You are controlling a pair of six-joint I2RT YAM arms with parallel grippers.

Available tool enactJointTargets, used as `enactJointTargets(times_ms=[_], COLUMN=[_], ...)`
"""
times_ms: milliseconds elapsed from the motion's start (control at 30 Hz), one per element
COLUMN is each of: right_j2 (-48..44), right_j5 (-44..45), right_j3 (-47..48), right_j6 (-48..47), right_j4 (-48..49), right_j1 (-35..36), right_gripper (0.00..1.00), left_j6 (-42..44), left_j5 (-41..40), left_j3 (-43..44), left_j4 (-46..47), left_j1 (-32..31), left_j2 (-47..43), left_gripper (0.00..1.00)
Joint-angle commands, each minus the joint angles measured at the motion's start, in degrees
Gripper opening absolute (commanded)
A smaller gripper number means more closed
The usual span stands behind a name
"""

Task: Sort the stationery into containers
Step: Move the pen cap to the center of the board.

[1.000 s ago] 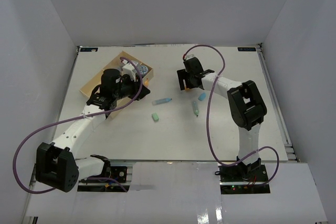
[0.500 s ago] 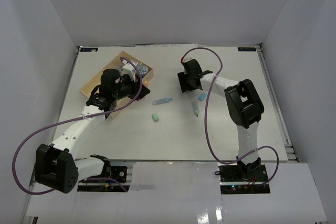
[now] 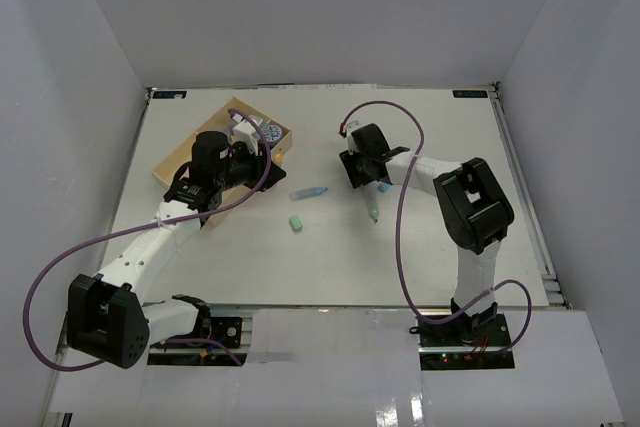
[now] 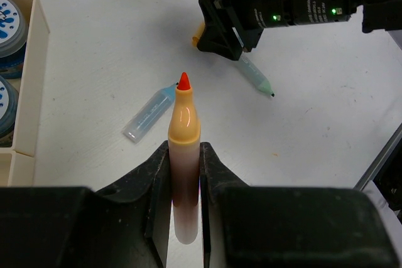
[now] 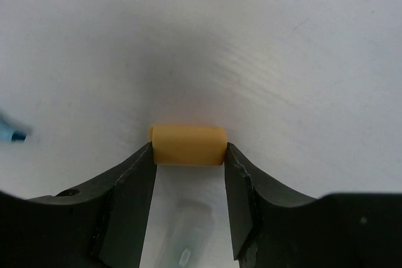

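My right gripper will put the orange cap down and take it by its long sides [image 5: 190, 160] before capping the marker, because its fingers cover both ends of the cap.
My left gripper [image 4: 184, 155] is shut on an orange-tipped marker [image 4: 184, 120], which points forward over the table beside the pale-wood tray [image 3: 172, 165]. Blue-and-white tubs [image 4: 9, 18] lie in the tray's far compartment. My right gripper [image 5: 188, 154] is down at the table. Its two fingertips press the ends of a short orange stub [image 5: 188, 145], which hangs just above the surface. From the left wrist view the right gripper [image 4: 221, 37] hides most of that stub. A pale blue stick [image 3: 309, 192], a green stub [image 3: 296, 222] and a teal pen [image 3: 372, 209] lie loose between the arms.
A small blue piece [image 3: 384, 186] lies just right of the right gripper. A clear bluish piece [image 5: 188, 236] lies under the right jaws. White walls enclose the table on three sides, and purple cables loop over both arms.
The right gripper has come down slightly toward me and narrowed its jaws onto the orange stub. The left arm and its marker have stayed still.
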Motion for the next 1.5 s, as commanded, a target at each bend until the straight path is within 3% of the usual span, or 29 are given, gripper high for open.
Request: enactJointTargets(times_ms=[0,200,333,700,833,1167,1467], right_j2=[-5.9,-16.6,-22.1,-21.8,-21.4,-26.1,-32.7], right_j5=[-3.0,-12.0,-12.6,-10.7,-11.2,-11.6,-1.4], right_j3=[-4.9,-17.3,-22.2,-25.5,-24.8,-21.7,-17.8], right_j6=[-7.0,-15.7,-19.2,-23.7,-23.4,-17.4,5.1], right_j4=[1.0,3.0,1.3,-5.5,-7.2,-11.1,-13.1], right_j1=[3.0,9.3,14.6,17.6,17.6,17.6,18.3], right_gripper=[0.42,0.42,0.45,0.51,0.61,0.79,0.79], left_j6=[0.7,1.0,1.1,0.9,0.6,0.6,0.7], left_j5=[0.7,0.4,0.1,-1.3,-1.3,-2.4,-2.9], left_j3=[-0.1,-0.4,-0.5,-1.1,-1.2,-1.4,-1.4], left_j4=[0.6,0.6,0.6,0.9,0.9,1.0,0.9], left_j1=[0.1,0.1,0.1,0.1,0.1,0.1,0.0], left_j2=[-1.8,-2.6,-3.0,-3.6,-3.3,-4.2,-5.2], left_gripper=[0.07,0.08,0.08,0.08,0.08,0.08,0.08])
